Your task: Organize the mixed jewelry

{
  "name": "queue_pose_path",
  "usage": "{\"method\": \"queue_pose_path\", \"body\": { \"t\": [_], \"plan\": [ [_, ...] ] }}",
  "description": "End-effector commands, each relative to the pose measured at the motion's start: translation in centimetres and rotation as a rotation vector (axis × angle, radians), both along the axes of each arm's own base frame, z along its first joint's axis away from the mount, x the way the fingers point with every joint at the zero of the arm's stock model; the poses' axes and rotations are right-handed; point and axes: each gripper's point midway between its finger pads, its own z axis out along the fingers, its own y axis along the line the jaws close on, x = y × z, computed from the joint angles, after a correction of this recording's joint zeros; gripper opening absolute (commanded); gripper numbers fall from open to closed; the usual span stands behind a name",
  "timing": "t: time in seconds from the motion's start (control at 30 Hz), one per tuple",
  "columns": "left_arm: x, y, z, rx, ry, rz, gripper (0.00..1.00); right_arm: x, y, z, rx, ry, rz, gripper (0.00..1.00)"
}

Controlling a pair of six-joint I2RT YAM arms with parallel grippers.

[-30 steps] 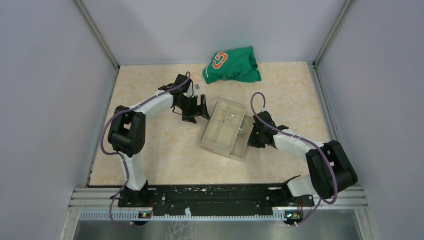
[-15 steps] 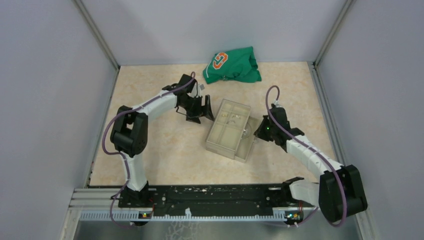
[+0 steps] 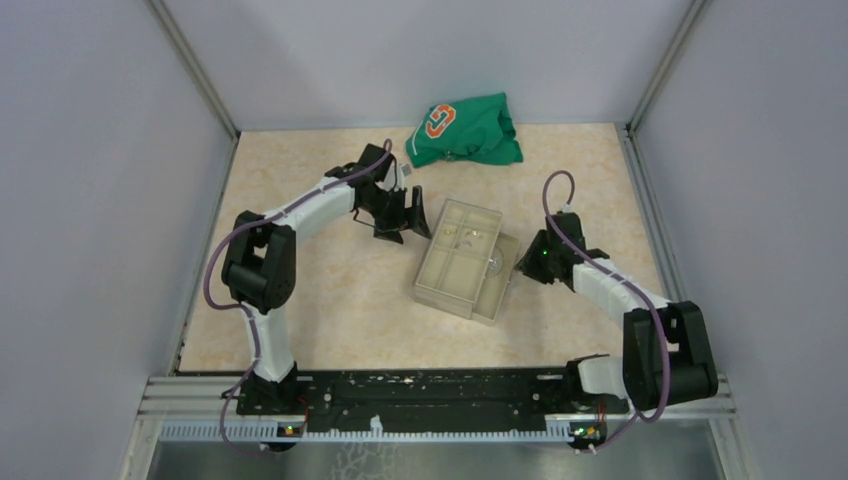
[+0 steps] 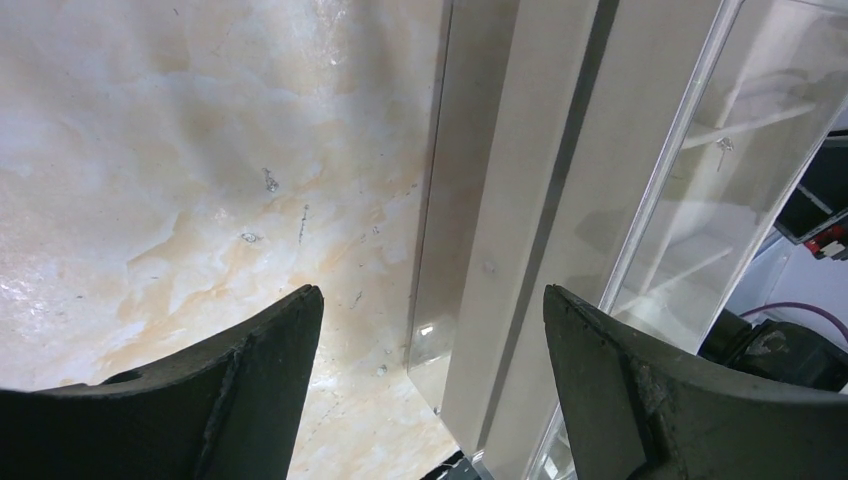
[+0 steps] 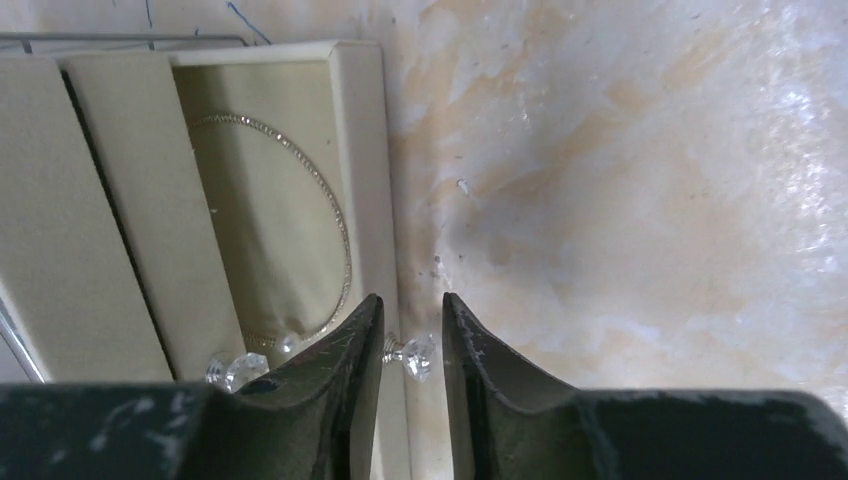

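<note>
The drawer is half shut with my right gripper at its knob, so it should grip the drawer's front side (image 5: 372, 250) and pull while my left gripper holds the box.
The clear compartmented box (image 3: 452, 262) lies mid-table with a side drawer (image 3: 500, 280) slid out to the right. A fine silvery chain hoop (image 5: 305, 225) lies in the drawer and also shows in the top view (image 3: 493, 264). Small silvery bits (image 3: 462, 237) sit in a far compartment. Two tiny bits (image 4: 270, 181) lie on the table left of the box. My right gripper (image 5: 410, 330) is opening above the drawer's crystal knob (image 5: 418, 356). My left gripper (image 4: 432, 330) is open and just outside the box's left wall (image 4: 520, 200); in the top view it (image 3: 405, 215) is at the box's far-left side.
A green cloth with an orange logo (image 3: 465, 130) lies at the back. A second crystal knob (image 5: 235, 370) shows beside my right fingers. Metal frame rails run along both table sides, and grey walls enclose them.
My right arm has swung right; the drawer was already out, with the hoop showing. The box has shifted slightly right. My left gripper has moved a little right, up to the box.
</note>
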Motion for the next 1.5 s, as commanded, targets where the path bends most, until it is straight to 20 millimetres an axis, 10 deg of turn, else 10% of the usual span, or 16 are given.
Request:
{"method": "queue_pose_path", "body": {
  "t": [0.0,0.33,0.6,1.1,1.47],
  "plan": [
    [0.0,-0.5,1.3,-0.020,-0.023,-0.028,0.87,2.9,0.2,2.6,0.045,-0.104,0.002,0.32],
    [0.1,-1.4,2.0,-0.062,-0.023,-0.057,0.87,3.5,1.4,1.4,0.086,-0.096,0.055,0.30],
    [-0.7,-3.5,1.5,-0.091,0.006,-0.106,0.87,4.3,2.3,1.7,0.102,-0.089,0.106,0.00],
    [-0.7,-5.8,1.1,-0.124,0.029,-0.151,0.87,5.4,6.4,7.4,0.167,-0.195,0.212,0.00],
    [-1.2,-6.5,0.6,-0.132,0.050,-0.157,0.87,5.8,8.8,6.0,0.272,-0.165,0.180,0.00]
  ]
}}
